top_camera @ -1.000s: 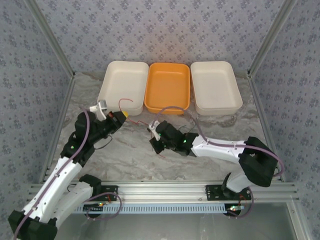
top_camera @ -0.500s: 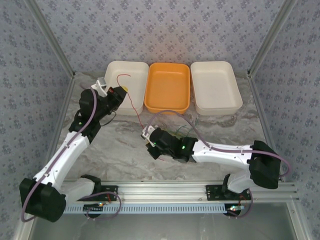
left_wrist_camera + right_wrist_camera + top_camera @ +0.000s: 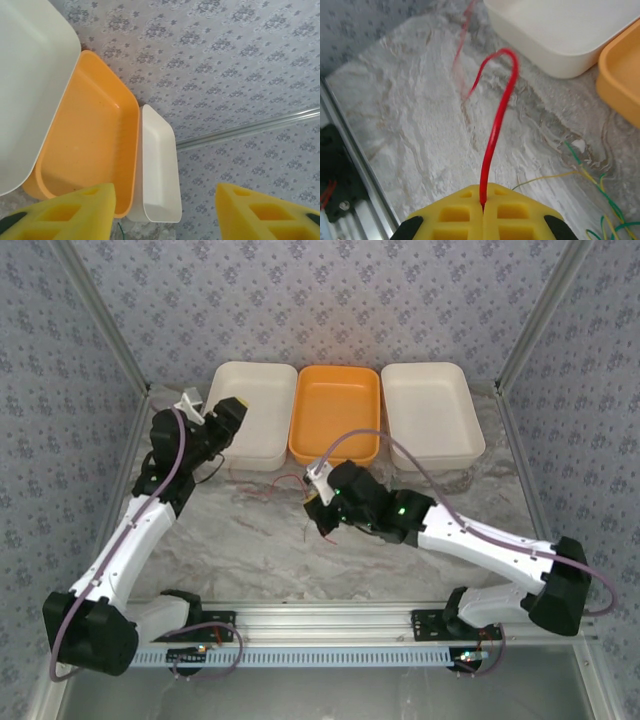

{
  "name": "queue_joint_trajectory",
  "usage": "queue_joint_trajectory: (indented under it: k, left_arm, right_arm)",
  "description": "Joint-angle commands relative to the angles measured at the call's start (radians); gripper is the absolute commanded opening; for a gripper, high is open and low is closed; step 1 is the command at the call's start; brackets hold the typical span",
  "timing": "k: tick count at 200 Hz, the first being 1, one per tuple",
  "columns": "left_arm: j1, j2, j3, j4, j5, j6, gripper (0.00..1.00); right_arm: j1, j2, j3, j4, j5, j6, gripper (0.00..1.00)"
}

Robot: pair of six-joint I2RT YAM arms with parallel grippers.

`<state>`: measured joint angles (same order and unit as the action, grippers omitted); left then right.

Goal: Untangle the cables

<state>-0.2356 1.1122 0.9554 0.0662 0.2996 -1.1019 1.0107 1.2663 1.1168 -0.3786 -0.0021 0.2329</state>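
Observation:
The robot's right gripper will release the red cable in the middle of the white tray [image 3: 254, 414] beside the left gripper.
My right gripper [image 3: 483, 192] is shut on the red cable [image 3: 495, 125], which rises from between its yellow fingers, arches over and runs away across the marble. In the top view this gripper [image 3: 318, 495] sits mid-table in front of the orange tray, and the red cable [image 3: 265, 487] trails left from it along the table. Thin yellow cables [image 3: 545, 177] and green cables [image 3: 607, 200] lie loosely crossed just right of the gripper. My left gripper [image 3: 225, 415] hovers by the left white tray's edge. It is open [image 3: 164, 197], with nothing between its pads.
Three trays stand in a row at the back: a white tray [image 3: 262, 420], an orange tray [image 3: 337, 410] and another white tray [image 3: 432, 410]. Patterned walls and aluminium rails close in the sides. The right arm's thick purple-grey hose [image 3: 400, 455] loops over the table.
My left gripper has opened and let go of the red cable, drawing back and up toward the left white tray. The cable's free end dropped to the table. My right gripper rose, still gripping.

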Motion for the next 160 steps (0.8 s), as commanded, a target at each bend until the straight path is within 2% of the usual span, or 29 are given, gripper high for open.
queue_joint_trajectory:
  k: [1,21,44,74,94,118,160]
  left_arm:
    - [0.020,-0.062,0.038,-0.096,0.013,0.034,0.63]
    - [0.022,-0.144,0.046,-0.240,-0.070,0.079,0.68]
    - [0.022,-0.269,0.024,-0.367,-0.150,0.112,0.69]
    - [0.021,-0.414,-0.033,-0.516,-0.178,0.115,0.69]
    - [0.021,-0.543,-0.098,-0.596,-0.205,0.094,0.69]
    - [0.021,-0.667,-0.156,-0.661,-0.183,0.080,0.69]
    - [0.021,-0.745,-0.177,-0.738,-0.098,0.091,0.69]
  right_arm:
    - [-0.029,-0.030,0.067,-0.120,-0.068,0.040,0.00]
    - [-0.075,-0.029,0.120,-0.165,-0.057,0.043,0.00]
    - [-0.142,-0.026,0.136,-0.164,-0.078,0.061,0.00]
    - [-0.212,0.017,0.207,-0.159,-0.089,0.093,0.00]
    - [-0.242,0.106,0.308,-0.167,-0.065,0.136,0.00]
    - [-0.288,0.239,0.423,-0.156,-0.039,0.254,0.00]
    - [-0.343,0.490,0.595,0.006,-0.094,0.478,0.00]
